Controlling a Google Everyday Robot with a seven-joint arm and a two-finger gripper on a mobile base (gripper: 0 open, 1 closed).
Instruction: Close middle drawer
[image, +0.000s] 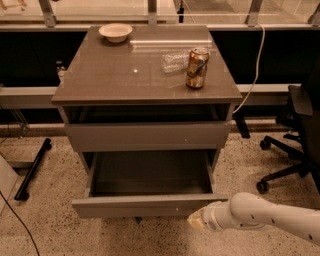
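The robot's gripper needs to release the middle drawer with its front panel pushed back just below the taller-fronted drawer (150, 180).
The middle drawer (145, 206) is a wide grey handle-less drawer, pulled far out of the grey cabinet (145, 75). Its low front panel has a tiny pale dot right of centre, and its plain grey box is empty. My gripper (195, 220) is at the end of my white arm (265, 222), which reaches in from the lower right. The gripper sits just below and in front of the right end of the drawer's front panel, touching it or nearly so.
The taller-fronted drawer (145, 136) above stands slightly out. On the cabinet top are a white bowl (115, 32), a drinks can (197, 68) and a clear crumpled wrapper (175, 61). An office chair (295, 135) stands at right. A black stand leg (32, 167) lies on the floor at left.
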